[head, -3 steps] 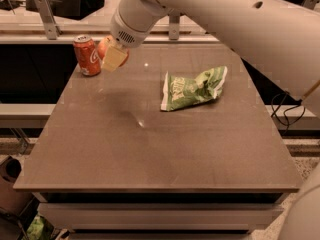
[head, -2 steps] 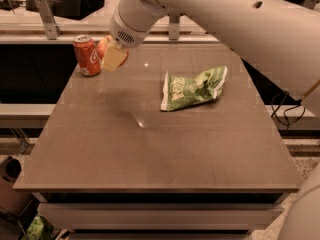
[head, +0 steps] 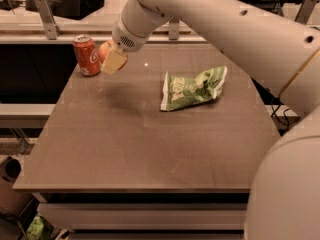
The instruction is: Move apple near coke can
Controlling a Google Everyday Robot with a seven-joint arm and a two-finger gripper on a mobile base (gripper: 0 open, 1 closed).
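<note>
Next, the gripper releases the apple on the table (head: 107, 78) next to the coke can's base, on the side that faces the chip bag.
The coke can (head: 87, 55), red with a silver top, stands upright near the far left corner of the table (head: 150, 149). The red-orange apple (head: 103, 50) is right beside the can on its right, almost touching it. Only its left part shows. My gripper (head: 112, 59) reaches down from the upper right and is at the apple, covering its right and lower side. I cannot tell whether the apple rests on the table or hangs just above it.
A green-and-white chip bag (head: 192, 88) lies flat right of the table's middle. My large white arm (head: 235, 29) crosses the upper right of the view. Metal rails and a dark box stand behind the table's far edge.
</note>
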